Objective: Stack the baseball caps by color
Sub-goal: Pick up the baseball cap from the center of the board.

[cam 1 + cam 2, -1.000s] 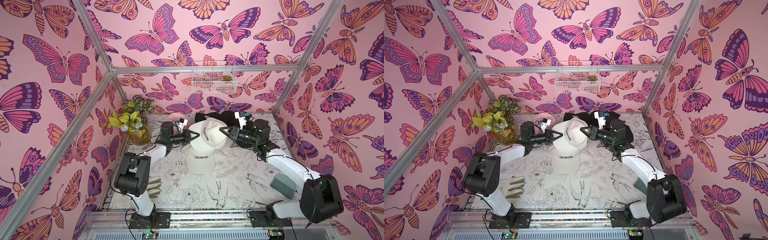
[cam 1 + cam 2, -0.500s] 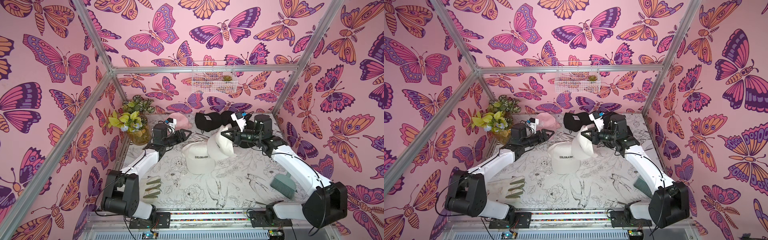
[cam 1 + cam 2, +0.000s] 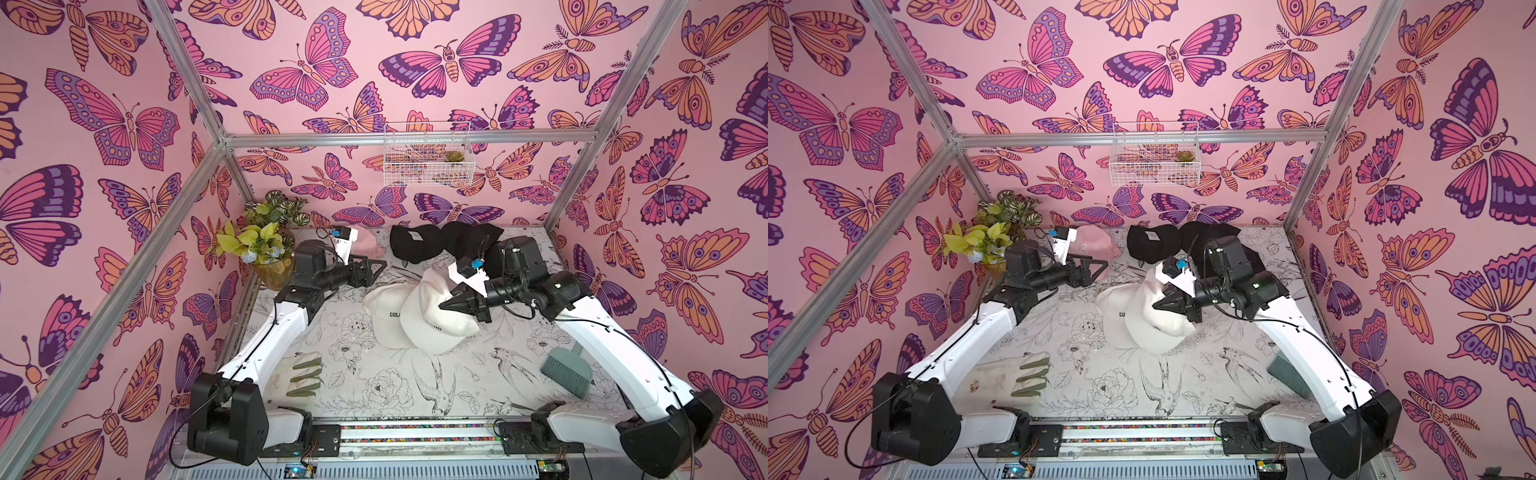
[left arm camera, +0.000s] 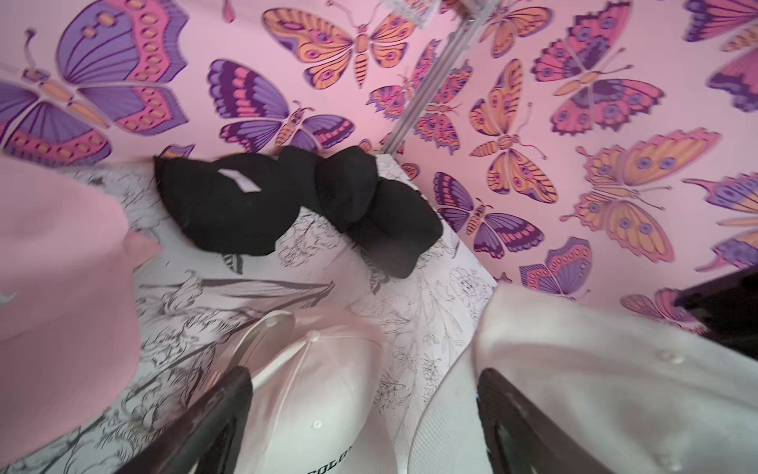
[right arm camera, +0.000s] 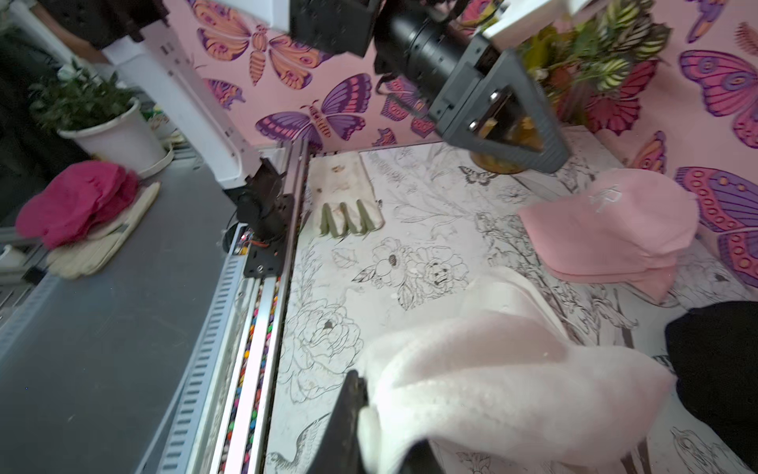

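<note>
Next, I close my left gripper on the free edge of the cream cap [image 4: 491, 310] that my right gripper holds, opposite the fingers of my right gripper.
My right gripper [image 3: 442, 305] [image 5: 381, 414] is shut on the fabric of a cream cap [image 3: 432, 324] [image 3: 1154, 328]. That cap hangs low and overlaps a second cream cap [image 3: 382, 316] [image 4: 320, 390] with black lettering, which lies on the table. To the left of both, my left gripper [image 3: 376, 266] [image 4: 365, 377] stands open and empty. One pink cap sits at the back left. A black cap with a white patch [image 3: 415, 245] [image 4: 229, 205] and more black caps [image 3: 469, 237] lie at the back.
A cream glove with green fingers [image 3: 303, 374] lies at the front left. A teal brush [image 3: 567, 374] rests at the front right. A vase of plants [image 3: 266, 249] fills the back left corner, and a wire basket [image 3: 428, 153] hangs on the back wall.
Both grippers held the cream cap up between them. The left one let go, opened and drew back to the left. The right one carried the cap toward the front.
</note>
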You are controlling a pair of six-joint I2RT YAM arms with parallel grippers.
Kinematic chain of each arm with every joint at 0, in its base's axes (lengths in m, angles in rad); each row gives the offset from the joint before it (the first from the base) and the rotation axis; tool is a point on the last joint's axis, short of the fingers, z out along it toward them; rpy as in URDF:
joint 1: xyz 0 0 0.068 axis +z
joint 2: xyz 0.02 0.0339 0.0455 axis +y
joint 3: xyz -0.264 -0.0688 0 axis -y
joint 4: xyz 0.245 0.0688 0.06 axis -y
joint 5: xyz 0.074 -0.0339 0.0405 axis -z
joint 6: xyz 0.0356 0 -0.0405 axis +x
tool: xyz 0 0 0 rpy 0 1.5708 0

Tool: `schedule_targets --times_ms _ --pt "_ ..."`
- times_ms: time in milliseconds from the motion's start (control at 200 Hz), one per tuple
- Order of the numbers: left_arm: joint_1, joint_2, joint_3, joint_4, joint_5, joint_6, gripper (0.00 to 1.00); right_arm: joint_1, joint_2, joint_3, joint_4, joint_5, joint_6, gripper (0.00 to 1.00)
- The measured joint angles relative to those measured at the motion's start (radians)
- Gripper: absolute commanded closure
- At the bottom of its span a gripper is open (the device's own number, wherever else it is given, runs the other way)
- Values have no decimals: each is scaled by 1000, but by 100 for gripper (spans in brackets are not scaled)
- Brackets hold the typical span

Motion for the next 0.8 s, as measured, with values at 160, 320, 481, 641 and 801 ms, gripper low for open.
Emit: schedule_targets --times_ms 160,320,481,641,801 --pt "-3 -21 30 -7 235 98 12 57 -2 8 -139 26 -164 100" --pt "-31 -50 30 -42 364 183 10 156 5 10 -254 152 -294 100" --pt "-87 -54 33 -108 428 285 9 246 21 10 -311 313 -373 100" --pt "-203 -13 85 -296 401 482 2 308 20 8 -317 455 -423 100" --pt "-315 53 124 -481 312 682 11 332 3 -21 -295 526 -463 100"
